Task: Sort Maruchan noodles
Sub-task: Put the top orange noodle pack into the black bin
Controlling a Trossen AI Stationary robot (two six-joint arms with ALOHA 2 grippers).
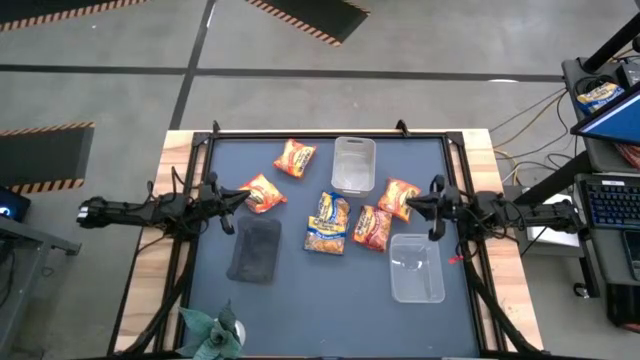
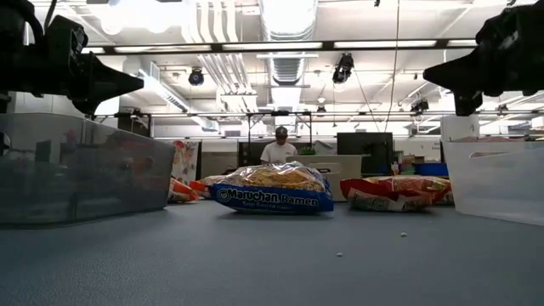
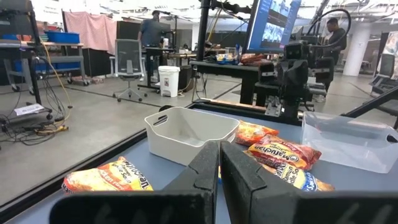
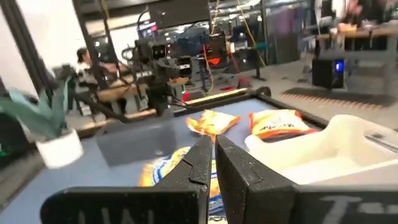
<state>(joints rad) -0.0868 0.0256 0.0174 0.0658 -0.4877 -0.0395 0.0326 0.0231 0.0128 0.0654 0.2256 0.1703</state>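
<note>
My left gripper is to close next on the middle of the far orange packet (image 1: 294, 158) (image 3: 109, 178), the one that lies beside the far white tub.
Several Maruchan noodle packets lie flat on the dark table mat. Orange ones are at the far left (image 1: 294, 157), left of centre (image 1: 263, 193), centre right (image 1: 372, 227) and right (image 1: 398, 196). A blue-and-yellow one (image 1: 328, 222) lies in the middle (image 2: 274, 189). My left gripper (image 1: 240, 197) (image 3: 219, 168) hovers shut and level at the table's left side, its tips near the left-of-centre orange packet. My right gripper (image 1: 412, 204) (image 4: 212, 155) hovers shut and level at the right side, its tips over the right orange packet's edge. Neither holds anything.
One white tub (image 1: 353, 165) stands at the far middle and a clear one at the near right. A dark grey bin stands near the left. A small plant (image 1: 215, 335) stands at the near edge. People show in the room beyond the table.
</note>
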